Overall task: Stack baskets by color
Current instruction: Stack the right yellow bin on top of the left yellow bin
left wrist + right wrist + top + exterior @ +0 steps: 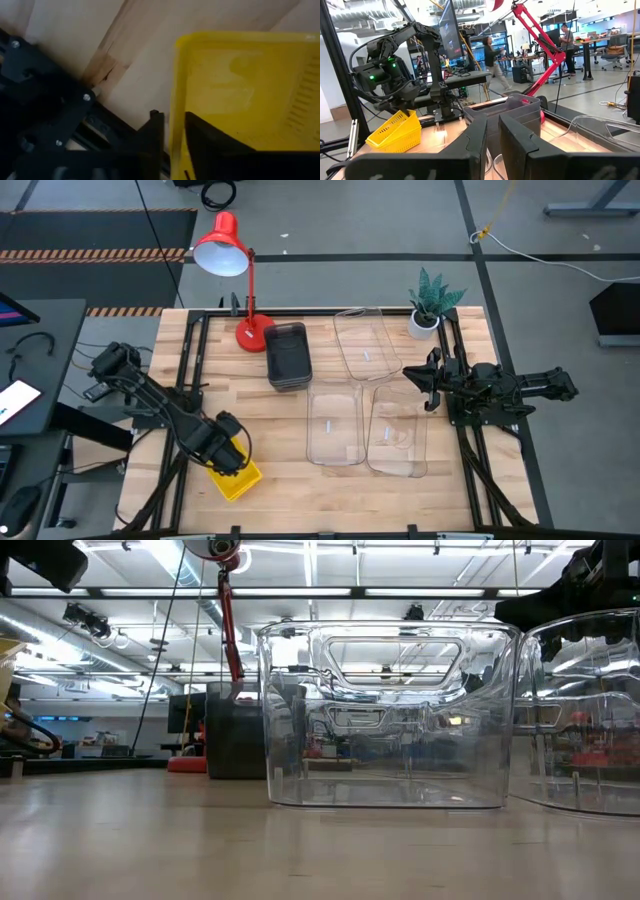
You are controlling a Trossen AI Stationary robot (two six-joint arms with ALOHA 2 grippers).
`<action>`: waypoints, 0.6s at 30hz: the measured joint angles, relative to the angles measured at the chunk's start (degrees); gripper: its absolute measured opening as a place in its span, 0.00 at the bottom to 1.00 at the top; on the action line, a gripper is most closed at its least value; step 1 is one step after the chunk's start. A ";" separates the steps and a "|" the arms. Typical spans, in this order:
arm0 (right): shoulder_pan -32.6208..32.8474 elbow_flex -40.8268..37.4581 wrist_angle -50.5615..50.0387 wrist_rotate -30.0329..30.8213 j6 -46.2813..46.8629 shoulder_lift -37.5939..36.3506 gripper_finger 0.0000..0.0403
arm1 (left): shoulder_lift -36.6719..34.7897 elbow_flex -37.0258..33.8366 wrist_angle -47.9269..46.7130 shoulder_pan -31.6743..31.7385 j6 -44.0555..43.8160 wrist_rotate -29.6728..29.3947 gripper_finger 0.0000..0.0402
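The upper yellow basket sits crooked in the lower one, so my left gripper needs to retake the upper basket's rim [177, 102] and straighten it until both nest.
A yellow basket [240, 479] lies askew on the table near its front left corner; it also shows in the right wrist view [395, 134]. My left gripper [227, 452] points down over it, open, its fingers astride the basket's side wall [176, 100]. Dark grey baskets [288, 358] sit nested at the far middle. Three clear baskets stand apart on the table: one far [365, 345], two nearer [335, 425] [398, 430]. My right gripper [428, 383] waits at the right edge, held level, open by a narrow gap [493, 125], with nothing between its fingers. My left gripper comes from above with one finger [156, 131] outside the yellow basket's side wall and the other [200, 135] inside the basket. A gap shows between the outer finger and the wall. Whether the inner finger touches the wall, I cannot tell.
A red desk lamp [235, 270] stands at the far left, beside the grey baskets. A small potted plant [432, 305] sits at the far right corner. Black frame rails [190, 380] run along both sides of the table. Bare wood lies between the yellow basket and the clear ones.
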 joint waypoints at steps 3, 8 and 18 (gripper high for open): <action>0.00 0.00 0.00 -0.02 0.00 0.00 0.13 | 0.00 0.00 -1.14 0.00 0.59 1.16 0.35; 0.00 0.00 0.00 -0.01 0.00 0.00 0.13 | -1.55 -0.04 -4.20 -0.03 1.29 3.45 0.51; 0.00 0.00 0.00 0.00 0.00 0.00 0.13 | -2.30 -0.02 -3.79 0.02 3.20 2.04 0.38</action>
